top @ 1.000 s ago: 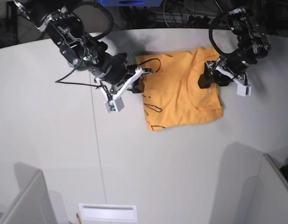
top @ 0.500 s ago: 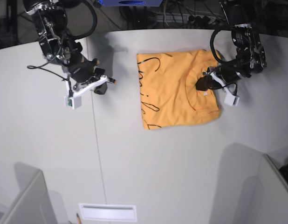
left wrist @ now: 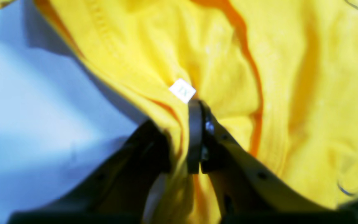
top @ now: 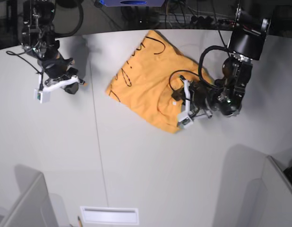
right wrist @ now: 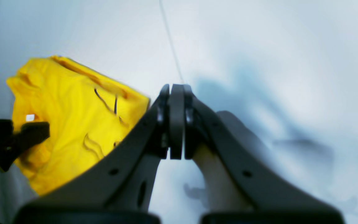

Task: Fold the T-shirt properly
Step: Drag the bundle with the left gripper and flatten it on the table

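My left gripper is to release the T-shirt's collar on the table by the shirt's edge (top: 138, 117) that faces the white slotted plate.
The yellow-orange T-shirt (top: 143, 80) lies bunched and turned at an angle on the white table (top: 136, 161), black script showing along its upper left. My left gripper (top: 178, 103) is shut on its fabric at the collar. In the left wrist view the left gripper (left wrist: 183, 137) pinches a fold just below the small white neck tag (left wrist: 182, 90). My right gripper (top: 70, 86) hovers far to the left of the shirt. It is shut, and the right gripper (right wrist: 172, 121) holds nothing. The T-shirt (right wrist: 70, 124) lies off to its left.
A thin seam (top: 96, 137) runs down the table left of the shirt. A white slotted plate (top: 109, 215) lies at the front edge, with grey partitions (top: 23, 203) at both front corners. Cables and dark gear line the back edge.
My left gripper shut on the shirt near the collar and dragged that side left, turning and bunching the shirt. The right arm pulled away from the shirt to the far left.
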Controlling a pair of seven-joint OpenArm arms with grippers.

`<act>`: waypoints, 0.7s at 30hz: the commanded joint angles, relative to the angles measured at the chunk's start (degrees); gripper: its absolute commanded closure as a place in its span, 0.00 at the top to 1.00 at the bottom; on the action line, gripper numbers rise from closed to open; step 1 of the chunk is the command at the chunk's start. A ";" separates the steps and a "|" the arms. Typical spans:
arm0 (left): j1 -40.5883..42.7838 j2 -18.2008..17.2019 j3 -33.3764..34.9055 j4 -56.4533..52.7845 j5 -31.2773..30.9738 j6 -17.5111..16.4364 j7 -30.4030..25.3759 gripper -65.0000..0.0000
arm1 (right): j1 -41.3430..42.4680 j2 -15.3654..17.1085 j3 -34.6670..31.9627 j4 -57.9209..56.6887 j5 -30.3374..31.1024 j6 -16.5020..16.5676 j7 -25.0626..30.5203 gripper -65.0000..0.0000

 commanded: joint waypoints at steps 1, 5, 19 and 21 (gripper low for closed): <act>0.21 0.39 3.89 -1.12 10.79 1.34 6.15 0.00 | -0.58 0.35 1.07 0.93 0.05 0.44 0.77 0.00; -3.75 1.26 13.91 -0.77 19.14 1.25 4.75 0.00 | -3.21 -0.62 4.85 0.93 0.13 0.44 0.77 0.00; -15.53 2.93 36.06 -0.24 20.28 1.25 -7.12 0.00 | -7.43 -6.25 10.83 0.93 -0.22 0.35 0.68 0.00; -16.85 2.93 38.52 -0.24 20.28 1.25 -7.56 0.00 | -7.43 -7.74 12.06 0.93 -0.22 0.35 0.68 0.00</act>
